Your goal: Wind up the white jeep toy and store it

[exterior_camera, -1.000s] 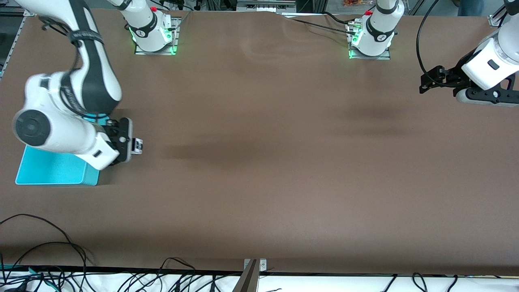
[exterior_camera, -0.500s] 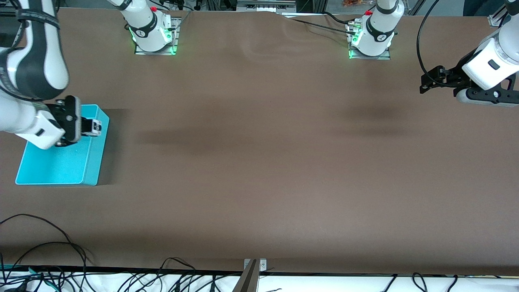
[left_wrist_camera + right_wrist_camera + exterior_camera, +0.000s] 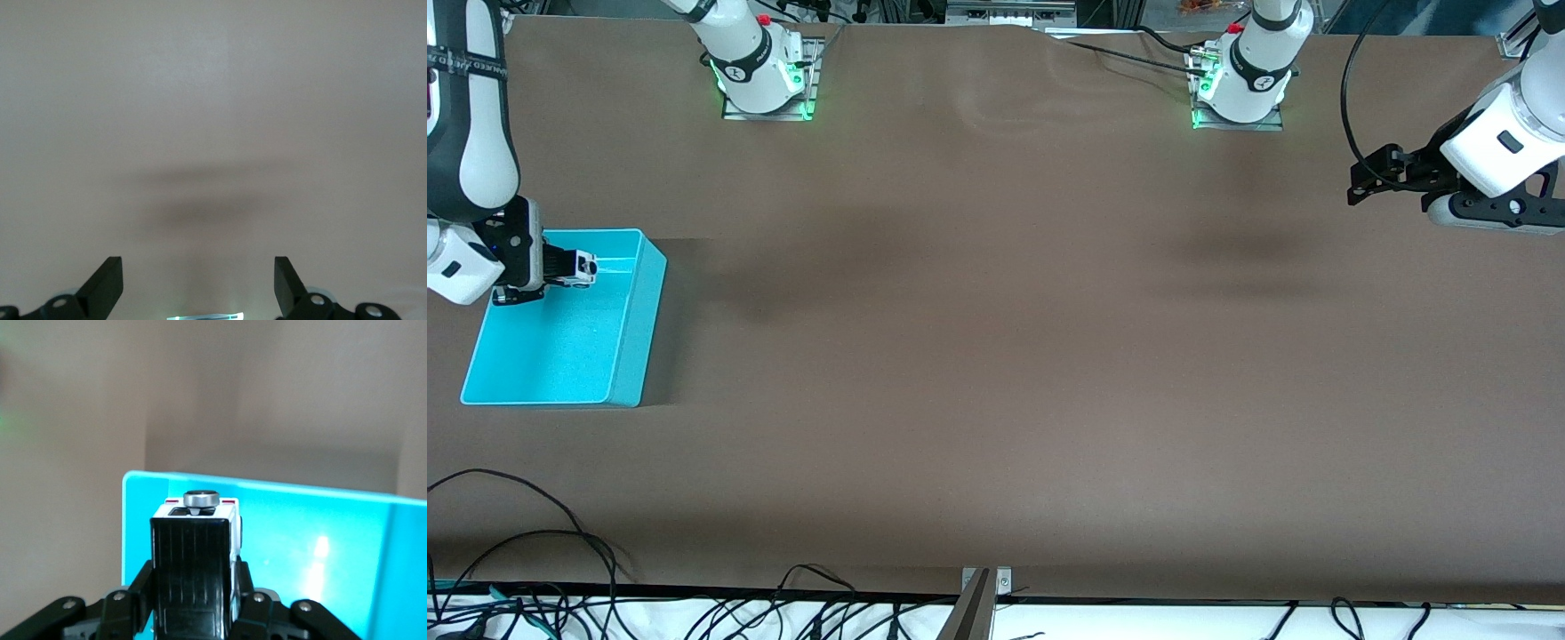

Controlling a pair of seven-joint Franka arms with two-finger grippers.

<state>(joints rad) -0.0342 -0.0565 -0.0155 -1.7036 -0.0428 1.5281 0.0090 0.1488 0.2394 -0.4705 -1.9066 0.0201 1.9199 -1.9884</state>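
I should use my right gripper to set the white jeep toy down on the turquoise bin's bottom, near the end (image 3: 598,276) closest to my base.
My right gripper (image 3: 580,267) is shut on the white jeep toy (image 3: 585,266) and holds it over the turquoise bin (image 3: 624,360), above the bin's end farther from the front camera. In the right wrist view the jeep toy (image 3: 198,517) shows its black roof and a grey round spare wheel, clamped between the black fingers (image 3: 250,603), with the bin (image 3: 313,540) below it. My left gripper (image 3: 1360,178) is open and empty, waiting above the table at the left arm's end. The left wrist view shows its two dark fingertips (image 3: 107,283) wide apart over bare table.
The brown table top (image 3: 996,356) spreads between the bin and the left arm. Black cables (image 3: 516,551) lie along the table's edge nearest the front camera. A metal bracket (image 3: 983,591) stands at the middle of that edge.
My right gripper has carried the jeep toy from the table beside the bin to over the bin's inside. The left arm has not moved.
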